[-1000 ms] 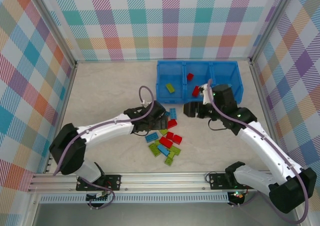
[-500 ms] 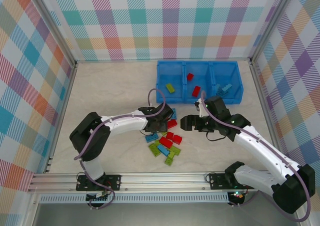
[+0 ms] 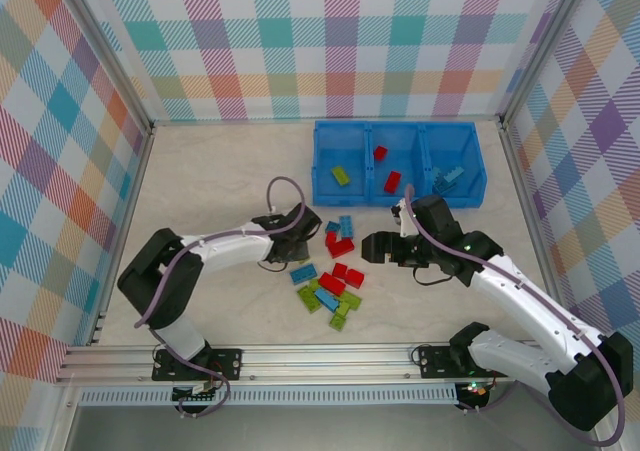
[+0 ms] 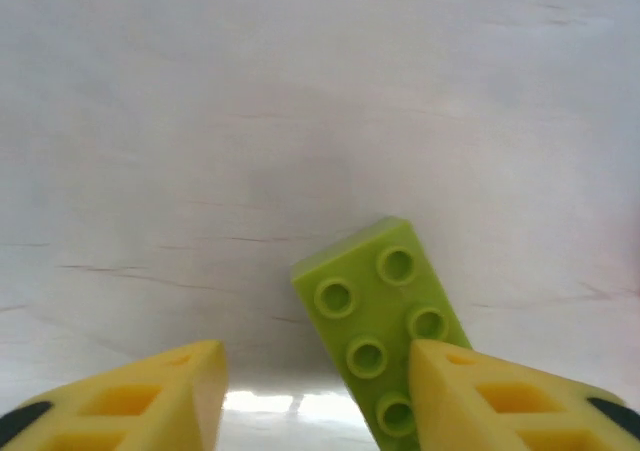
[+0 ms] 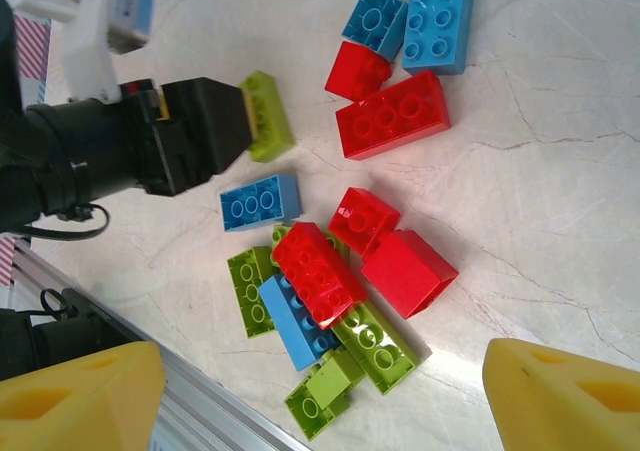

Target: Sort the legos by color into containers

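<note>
The lime green lego is slanted against one finger of my left gripper, so next I close the fingers to straighten the lego and grasp it squarely by its long sides [image 4: 340, 359].
Loose legos lie on the table in red [image 3: 332, 283], blue [image 3: 305, 271] and lime green [image 3: 349, 299]. My left gripper [image 3: 303, 243] stands at the pile's left edge, its jaws partly closed around a lime green lego [image 4: 385, 316]. The right finger [image 4: 500, 401] touches that lego, and a gap stays at the left finger [image 4: 150, 401]. The same lego [image 5: 268, 116] sticks out past that gripper's tip in the right wrist view. My right gripper [image 3: 374, 245] hangs wide open and empty just right of the pile [image 5: 320, 271]. The blue container [image 3: 400, 129] holds a green, two red and some blue legos in separate compartments.
Plaid walls on metal posts close in the table on three sides. A metal rail [image 3: 320, 356] runs along the near edge, close to the pile. Bare tabletop spreads to the left [image 3: 200, 181].
My left gripper drew back leftward from the pile and its jaws narrowed around the lime green lego. My right gripper came down from the bin toward the pile and opened wider.
</note>
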